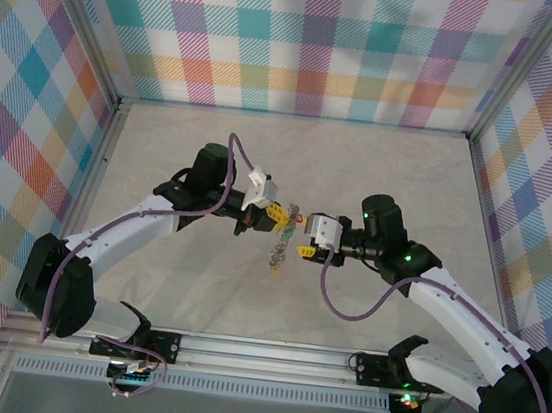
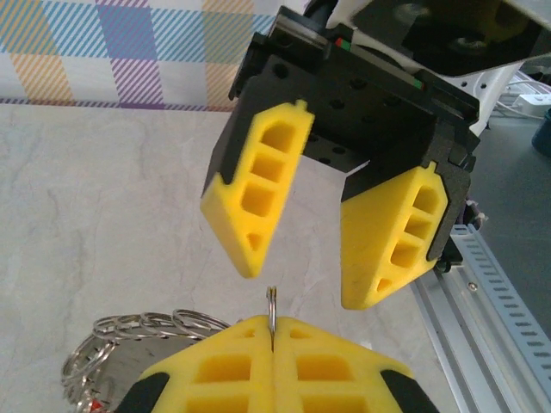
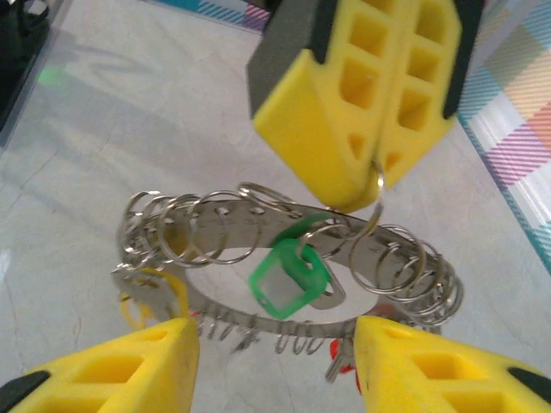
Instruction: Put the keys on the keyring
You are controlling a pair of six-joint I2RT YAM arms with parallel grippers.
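Note:
The green tag hangs beyond my right fingers, which should move in and pinch the tag point(image 3: 284, 291) before my left gripper releases the split ring.
My left gripper point(image 1: 280, 217) hangs over the middle of the table, shut on a thin split ring point(image 2: 271, 301). In the right wrist view that split ring point(image 3: 376, 202) runs down from the left gripper point(image 3: 366, 194) to the keyring point(image 3: 250, 215). The keyring is a wide silvery hoop strung with several small rings and keys. A green-tagged key point(image 3: 288, 280) dangles inside the hoop. A red tag point(image 3: 340, 351) and a yellow tag point(image 3: 146, 297) show at its lower edge. My right gripper point(image 3: 271, 344) faces the hoop, open, its fingertips apart from the metal.
The bunch point(image 1: 278, 252) hangs above the pale marbled tabletop point(image 1: 239, 149). Plaid walls point(image 1: 307, 39) close off the back and sides. An aluminium rail point(image 1: 268, 355) runs along the near edge by the arm bases.

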